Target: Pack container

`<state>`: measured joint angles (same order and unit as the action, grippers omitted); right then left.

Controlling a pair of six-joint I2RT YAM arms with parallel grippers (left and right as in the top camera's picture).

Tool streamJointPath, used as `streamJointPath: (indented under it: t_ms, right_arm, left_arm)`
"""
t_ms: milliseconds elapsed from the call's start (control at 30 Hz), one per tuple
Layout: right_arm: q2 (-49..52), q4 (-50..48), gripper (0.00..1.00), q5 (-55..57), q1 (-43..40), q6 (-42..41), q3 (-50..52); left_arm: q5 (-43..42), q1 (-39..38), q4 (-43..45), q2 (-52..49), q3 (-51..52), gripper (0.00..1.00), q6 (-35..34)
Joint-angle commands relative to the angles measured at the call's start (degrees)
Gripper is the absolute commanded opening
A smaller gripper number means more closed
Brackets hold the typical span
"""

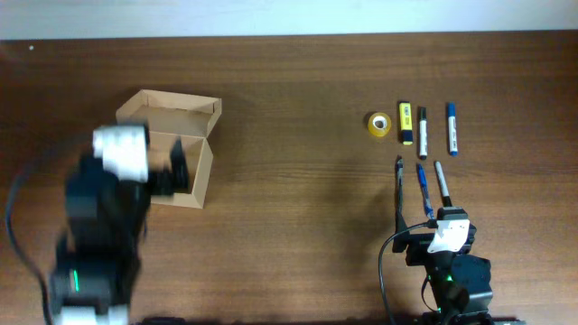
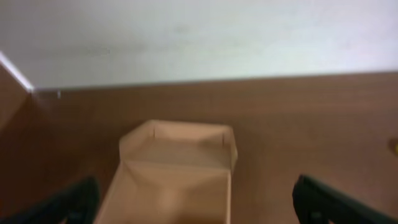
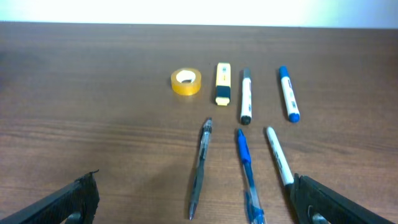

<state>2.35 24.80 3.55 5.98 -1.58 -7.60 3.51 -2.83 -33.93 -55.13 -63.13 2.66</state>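
Next, I close my left gripper on the edge of the box's side (image 1: 209, 169) (image 2: 229, 194) that faces the tape roll, because the box should move closer to the items.
The container (image 1: 172, 135), a tan cardboard box with its flap lid open, sits at the table's left; it also shows in the lower part of the left wrist view (image 2: 177, 168). My left gripper (image 1: 172, 171) is open and empty, blurred, over the box's near end; its fingertips frame the box (image 2: 196, 202). My right gripper (image 3: 199, 199) is open and empty, low near the front edge, in front of a black pen (image 3: 200, 165), a blue pen (image 3: 247, 171) and a white pen (image 3: 278, 157). Beyond lie a tape roll (image 3: 186, 81), a yellow highlighter (image 3: 222, 83), a black-capped marker (image 3: 246, 96) and a blue-capped marker (image 3: 288, 93).
The items lie in two rows at the right of the wooden table (image 1: 298, 208): tape roll (image 1: 378, 124), highlighter (image 1: 405, 122), markers (image 1: 422, 132) (image 1: 452, 128), pens (image 1: 398, 179) (image 1: 424, 188) (image 1: 442, 182). A pale wall (image 2: 199, 37) borders the far edge.
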Motion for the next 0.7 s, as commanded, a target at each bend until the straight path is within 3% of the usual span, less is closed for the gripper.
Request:
streamJointPath:
  t_ms: [0, 167, 400, 667]
  right_arm:
    - [-0.44, -0.15, 0.99, 0.04, -0.44, -0.63, 0.44]
    - [-0.44, -0.15, 0.99, 0.04, -0.44, -0.63, 0.44]
    - [-0.44, -0.15, 0.99, 0.07, -0.44, -0.63, 0.44]
    - [-0.44, -0.15, 0.99, 0.07, -0.44, -0.63, 0.44]
  left_arm:
    - [-1.20, -0.13, -7.50, -18.32, -16.31, 1.00, 3.48]
    - [-9.11, -0.13, -19.19, -39.28, -36.28, 1.00, 3.45]
    - [-10.71, 0.00, -22.88, -53.09, -39.08, 1.00, 2.54]
    - [-10.86, 0.00, -29.73, -61.61, -39.08, 0.64, 2.56]
